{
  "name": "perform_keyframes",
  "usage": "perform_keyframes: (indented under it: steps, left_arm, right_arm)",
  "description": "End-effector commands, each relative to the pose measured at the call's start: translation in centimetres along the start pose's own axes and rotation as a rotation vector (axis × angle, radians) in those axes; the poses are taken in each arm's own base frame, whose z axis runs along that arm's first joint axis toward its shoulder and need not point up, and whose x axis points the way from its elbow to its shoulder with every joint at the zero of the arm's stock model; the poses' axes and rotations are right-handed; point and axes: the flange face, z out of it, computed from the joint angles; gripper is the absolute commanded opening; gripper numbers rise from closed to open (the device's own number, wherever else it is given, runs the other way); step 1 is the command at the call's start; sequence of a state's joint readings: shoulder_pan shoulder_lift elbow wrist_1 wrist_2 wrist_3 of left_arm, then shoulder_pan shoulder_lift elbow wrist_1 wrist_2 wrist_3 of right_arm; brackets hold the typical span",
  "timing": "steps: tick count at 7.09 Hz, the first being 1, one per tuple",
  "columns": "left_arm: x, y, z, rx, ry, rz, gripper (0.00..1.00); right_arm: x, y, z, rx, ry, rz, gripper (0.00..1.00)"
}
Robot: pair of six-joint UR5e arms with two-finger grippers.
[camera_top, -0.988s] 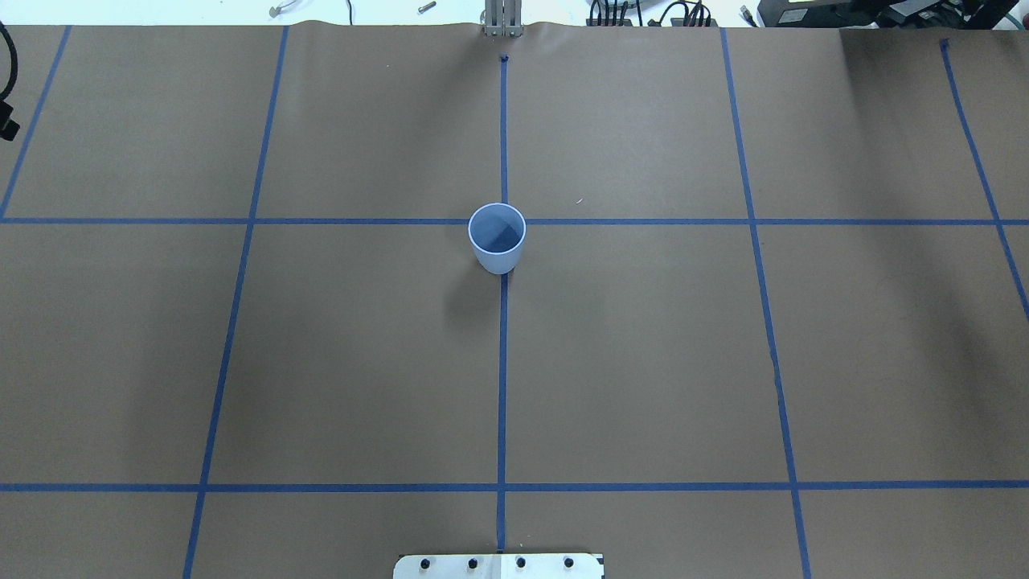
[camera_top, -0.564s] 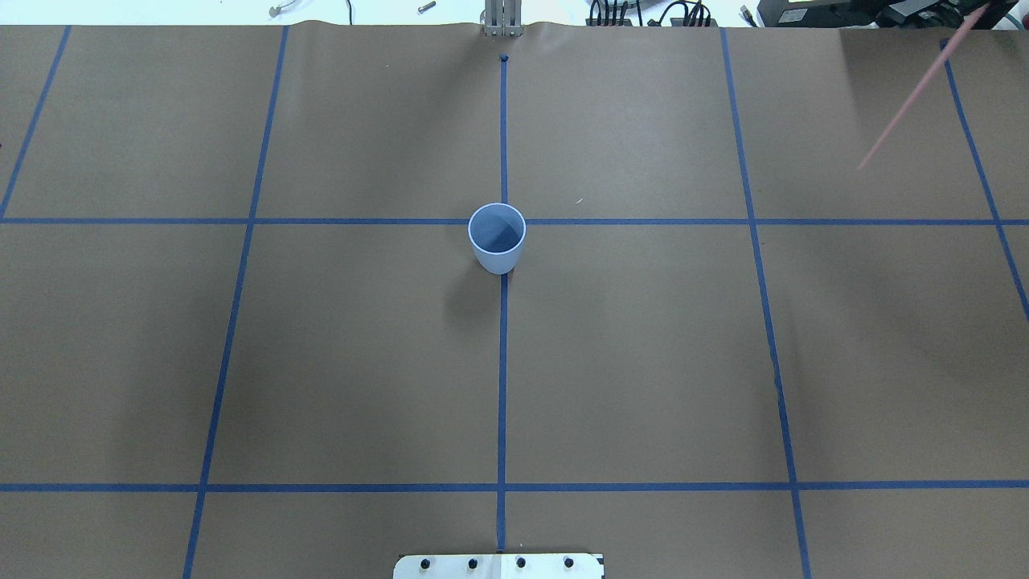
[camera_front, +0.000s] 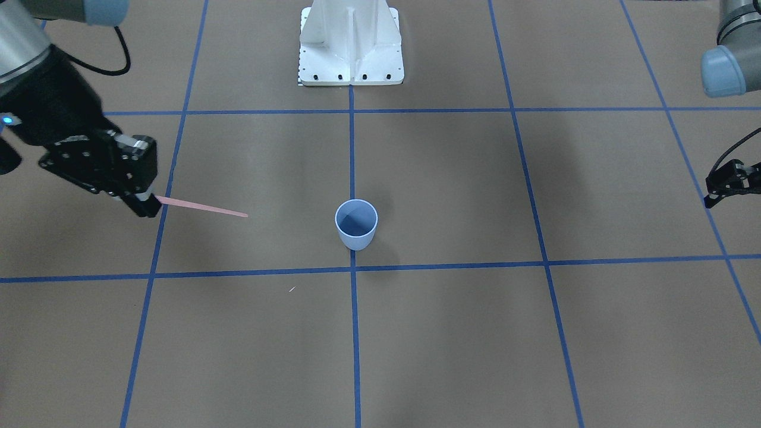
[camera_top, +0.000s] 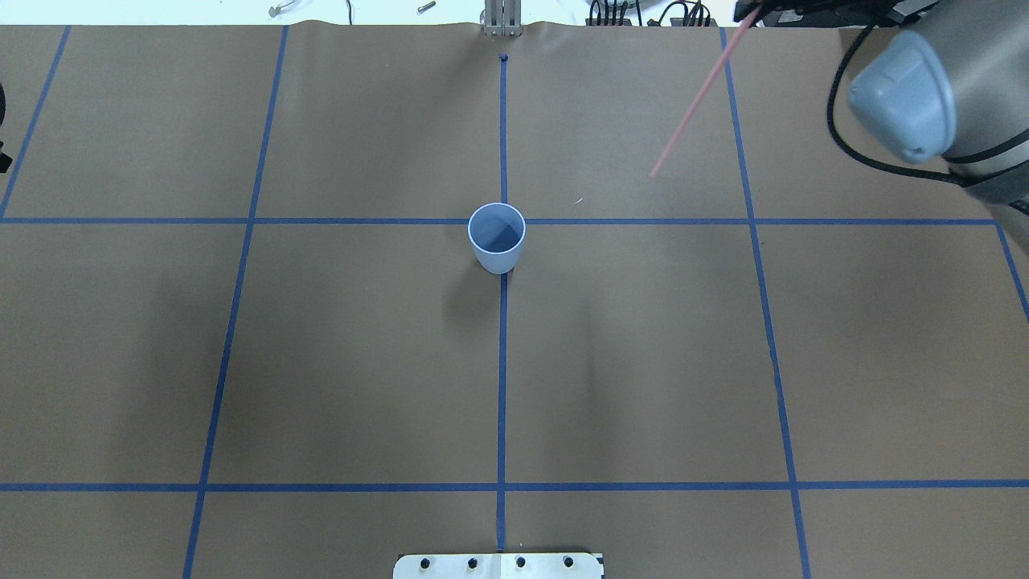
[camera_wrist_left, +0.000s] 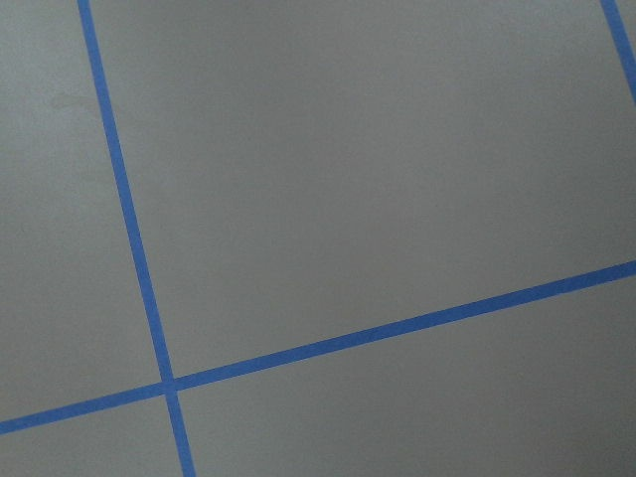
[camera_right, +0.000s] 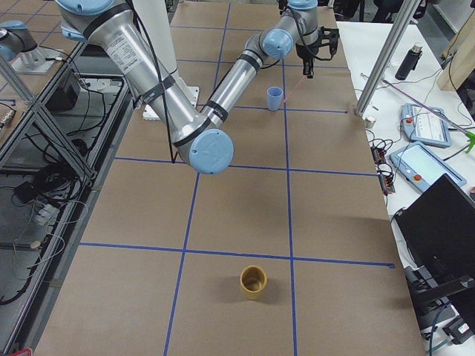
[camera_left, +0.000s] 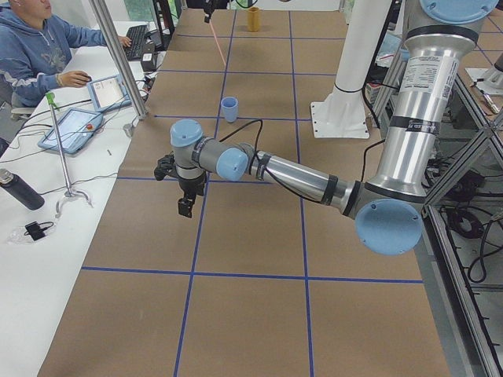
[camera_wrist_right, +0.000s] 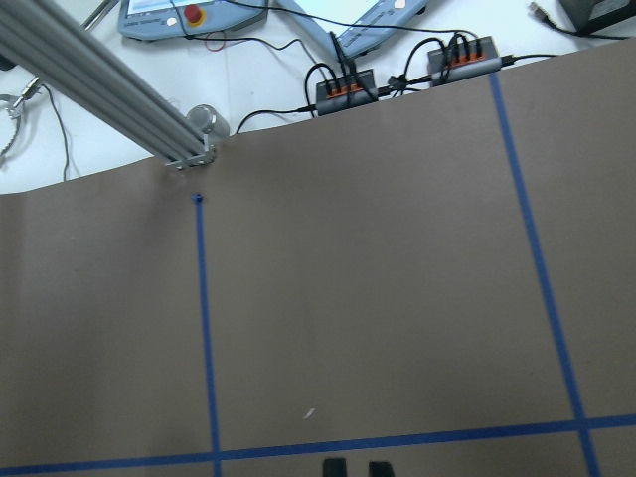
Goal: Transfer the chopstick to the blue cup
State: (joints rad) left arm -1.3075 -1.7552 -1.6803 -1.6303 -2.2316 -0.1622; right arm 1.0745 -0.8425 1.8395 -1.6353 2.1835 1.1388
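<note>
My right gripper will release the pink chopstick inside the blue cup (camera_front: 343, 229), so that it leans on the cup's rim on the side away from the robot base.
The blue cup (camera_front: 355, 229) stands upright at the table's middle on a tape crossing and also shows in the overhead view (camera_top: 497, 241). My right gripper (camera_front: 148, 207) is shut on one end of a thin pink chopstick (camera_front: 202, 207). The chopstick juts out toward the cup, in the air, and its free tip stays well short of the cup. In the overhead view the chopstick (camera_top: 701, 95) slants down from the top edge. My left gripper (camera_front: 713, 193) hangs over the table far to the cup's other side, with nothing seen in it. I cannot tell whether it is open or shut.
The white robot base (camera_front: 351, 41) stands behind the cup. A yellow-brown cup (camera_right: 253, 282) stands far off toward the right end of the table. Cables and control boxes (camera_wrist_right: 343, 84) lie beyond the far edge. An operator (camera_left: 35, 47) sits at the side desk.
The right arm has swung in from the right. The chopstick, out of view a second ago, has moved left toward the cup. The cup has not moved.
</note>
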Motion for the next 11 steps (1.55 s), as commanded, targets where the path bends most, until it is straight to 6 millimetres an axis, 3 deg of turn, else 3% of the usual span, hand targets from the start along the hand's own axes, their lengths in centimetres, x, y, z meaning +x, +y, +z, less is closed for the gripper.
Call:
perform_keyframes:
  steps: [1, 2, 4, 5, 8, 11]
  left_arm:
    - [0.0, 0.0, 0.3, -0.004, 0.005, -0.002, 0.99]
    - [0.0, 0.0, 0.3, -0.003, 0.004, -0.003, 0.99]
    - [0.1, 0.0, 0.3, -0.004, 0.006, -0.012, 0.99]
    - [0.3, -0.2, 0.0, 0.001, 0.007, -0.025, 0.99]
    - [0.4, -0.4, 0.0, 0.002, 0.007, -0.024, 0.99]
    - [0.5, -0.5, -0.1, 0.005, 0.007, -0.022, 0.99]
  right_arm:
    - [-8.0, 2.1, 1.2, -0.022, -0.039, 0.045, 0.0]
    - [-11.3, 4.1, 4.4, 0.001, -0.009, 0.027, 0.0]
    - [-15.3, 4.7, 7.8, -0.011, 0.031, 0.014, 0.0]
    - [-15.7, 6.3, 9.4, -0.026, 0.043, 0.0, 0.0]
    - [-12.3, 6.8, 10.7, -0.024, 0.072, 0.01, 0.0]
    - [-12.8, 9.2, 12.7, -0.033, 0.089, -0.013, 0.0]
